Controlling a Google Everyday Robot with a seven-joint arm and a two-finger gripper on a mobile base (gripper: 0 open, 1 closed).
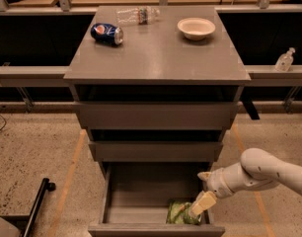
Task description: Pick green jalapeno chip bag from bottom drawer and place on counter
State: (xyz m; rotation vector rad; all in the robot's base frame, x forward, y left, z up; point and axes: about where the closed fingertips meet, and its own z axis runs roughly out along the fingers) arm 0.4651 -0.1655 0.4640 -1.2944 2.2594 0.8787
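I will grip the green jalapeno chip bag in the bottom drawer at the bag's end (192, 210) closest to the white arm.
The green jalapeno chip bag (179, 212) lies in the front right corner of the open bottom drawer (141, 196). My gripper (201, 205) reaches down from the right on the white arm, its tip at the right edge of the bag, touching or just above it. The counter (161, 53) is the grey top of the cabinet, above the two shut upper drawers.
On the counter lie a blue soda can (107, 33), a clear plastic bottle (137, 16) and a white bowl (196, 27). A small bottle (285, 59) stands on the ledge at right. A black bar (35, 206) lies on the floor at left.
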